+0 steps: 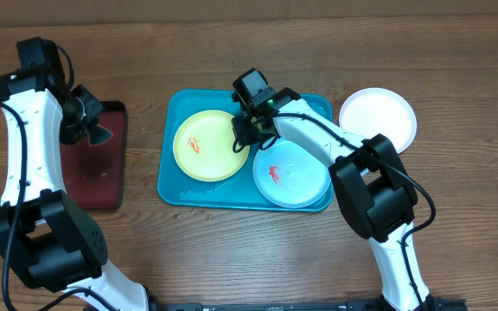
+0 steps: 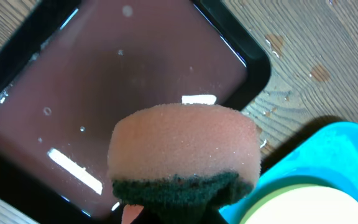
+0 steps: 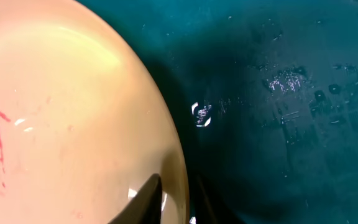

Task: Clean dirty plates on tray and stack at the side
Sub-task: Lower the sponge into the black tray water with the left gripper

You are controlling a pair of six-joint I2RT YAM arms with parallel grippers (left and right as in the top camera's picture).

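Note:
My left gripper will let go of the pink and green sponge near the middle of the dark red tray point(image 1: 99, 165) point(image 2: 114, 112).
The yellow-green plate point(image 1: 206, 145) with a red smear lies on the left of the turquoise tray point(image 1: 173, 186). The mint plate point(image 1: 290, 175), also smeared red, lies on the tray's right. The white plate point(image 1: 377, 117) sits on the table to the right of the tray. My right gripper point(image 1: 247, 131) is closed on the yellow-green plate's right rim. In the right wrist view its fingers point(image 3: 179, 193) straddle the plate's point(image 3: 73, 112) edge over the tray floor point(image 3: 278, 124). My left gripper point(image 1: 89, 121) is shut on a pink and green sponge point(image 2: 185, 146).
A dark red tray point(image 1: 93, 177) lies left of the turquoise tray, wet and glossy in the left wrist view point(image 2: 135, 62), right under the sponge. Water drops lie on the wood between the two trays. The turquoise tray's corner point(image 2: 328, 149) shows at that view's lower right.

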